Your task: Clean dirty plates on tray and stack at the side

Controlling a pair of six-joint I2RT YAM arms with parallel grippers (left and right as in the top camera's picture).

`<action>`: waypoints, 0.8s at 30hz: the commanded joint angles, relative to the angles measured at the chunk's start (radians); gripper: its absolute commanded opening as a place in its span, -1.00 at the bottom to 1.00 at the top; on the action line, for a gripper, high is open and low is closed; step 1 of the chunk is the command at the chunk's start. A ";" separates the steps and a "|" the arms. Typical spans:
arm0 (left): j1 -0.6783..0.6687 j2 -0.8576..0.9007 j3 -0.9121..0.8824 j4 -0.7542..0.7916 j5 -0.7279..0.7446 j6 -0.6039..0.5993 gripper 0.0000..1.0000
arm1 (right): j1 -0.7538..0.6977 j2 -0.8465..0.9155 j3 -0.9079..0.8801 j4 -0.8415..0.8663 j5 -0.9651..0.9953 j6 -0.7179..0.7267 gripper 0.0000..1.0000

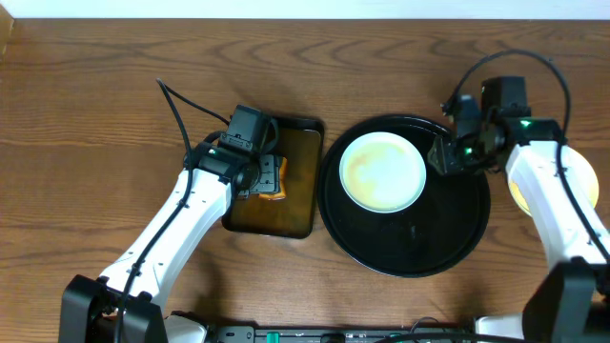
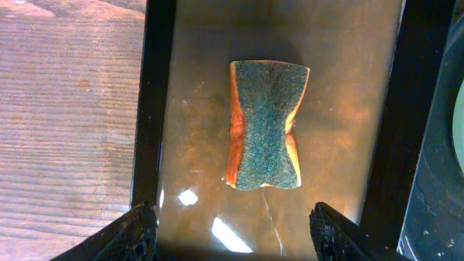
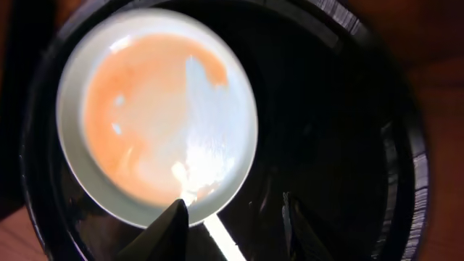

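Observation:
My right gripper needs to close on the rim of the sauce-smeared plate (image 1: 424, 178) (image 3: 230, 196) in the black tray, on the side that faces the pale yellow plate.
One pale plate (image 1: 383, 171) smeared with orange sauce lies in the upper left part of the round black tray (image 1: 448, 243). In the right wrist view the plate (image 3: 156, 109) fills the upper left and the tray (image 3: 348, 145) the rest. My right gripper (image 3: 232, 228) is open and empty, one finger over the plate's near rim, the other over bare tray. In the overhead view it (image 1: 440, 157) is at the plate's right edge. A pale yellow plate (image 1: 583, 181) lies on the table to the right, partly hidden by the right arm. My left gripper (image 2: 235, 235) is open.
A rectangular dark brown tray (image 1: 295, 205) stands left of the black tray. In it lies an orange sponge (image 2: 264, 123) with a green scouring face up, on a wet surface. My left gripper (image 1: 270, 179) hovers above it, fingers either side, not touching.

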 commanded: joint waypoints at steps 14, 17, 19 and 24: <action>0.002 -0.007 -0.004 -0.003 -0.012 0.002 0.37 | 0.005 0.196 -0.190 0.225 -0.111 0.225 -0.44; 0.002 -0.007 -0.004 -0.003 -0.012 0.002 0.37 | 0.005 0.221 -0.194 0.245 -0.117 0.264 -0.67; 0.002 -0.007 -0.004 -0.003 -0.012 0.002 0.37 | 0.005 0.238 -0.194 0.256 -0.116 0.295 -0.76; 0.002 -0.007 -0.004 -0.003 -0.012 0.002 0.37 | 0.005 0.255 -0.194 0.265 -0.116 0.372 -0.98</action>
